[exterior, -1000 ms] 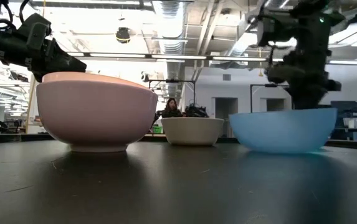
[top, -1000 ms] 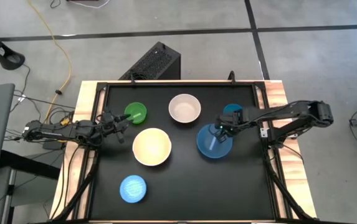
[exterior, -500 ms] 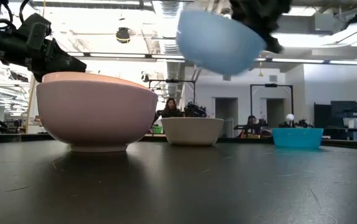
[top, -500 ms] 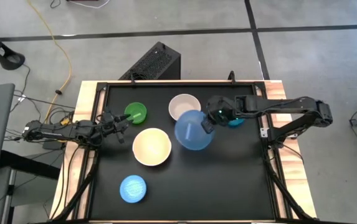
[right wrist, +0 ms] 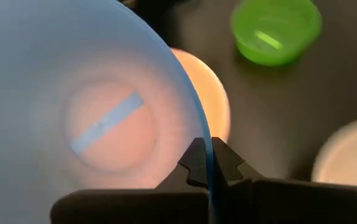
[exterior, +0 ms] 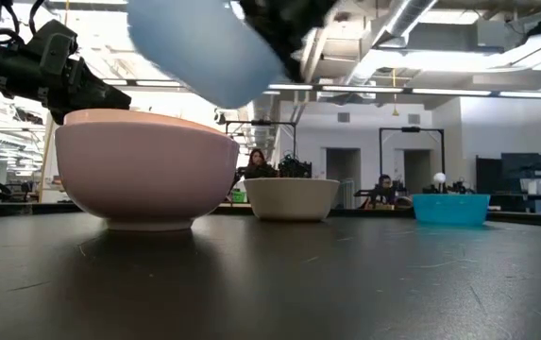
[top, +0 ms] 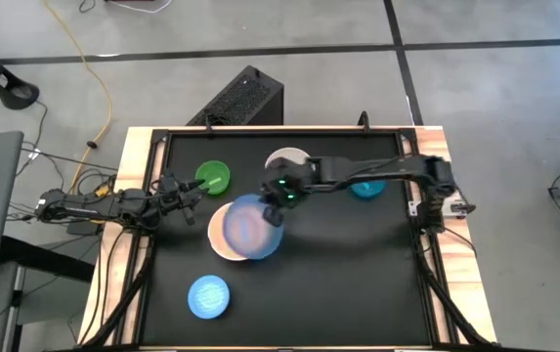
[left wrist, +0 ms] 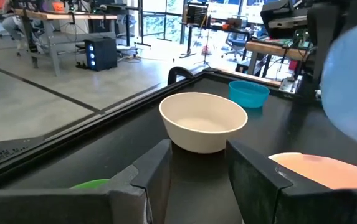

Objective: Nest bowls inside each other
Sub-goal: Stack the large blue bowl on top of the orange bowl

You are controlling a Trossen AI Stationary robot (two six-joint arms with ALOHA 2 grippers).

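I will use my right gripper to set the translucent blue bowl down inside the larger pink bowl point(top: 238, 231) point(right wrist: 150, 119).
My right gripper point(right wrist: 209, 169) is shut on a translucent blue bowl point(top: 253, 227), which hangs tilted in the air over a larger pink bowl point(top: 223, 235) at the table's middle. In the low view the blue bowl point(exterior: 204, 47) is well above the pink bowl point(exterior: 143, 170). A green bowl point(top: 213, 178), a cream bowl point(left wrist: 204, 119), a teal bowl point(top: 366, 188) and an upright bowl, light blue inside and orange outside point(top: 208, 296), all rest on the black table. My left gripper point(left wrist: 197, 177) waits open at the table's left edge, next to the green bowl. My right gripper pinches the blue bowl's rim point(right wrist: 208, 149), one finger inside the bowl and one outside its wall. The fingers reach in slanting down from the table's right side. The bowl is lifted clear and tilted, hanging over the pink bowl.
The black table top point(top: 358, 274) has a raised frame around it. The near right part holds no bowls. A black box point(top: 240, 98) stands on the floor behind the far edge. People sit far off in the room point(exterior: 256, 162).
My right gripper has lifted the blue bowl off the table's right part and carried it up and toward the left, past the cream bowl, to a place over the pink bowl. The wrist has rolled and the bowl has tipped. The teal bowl behind it now shows.
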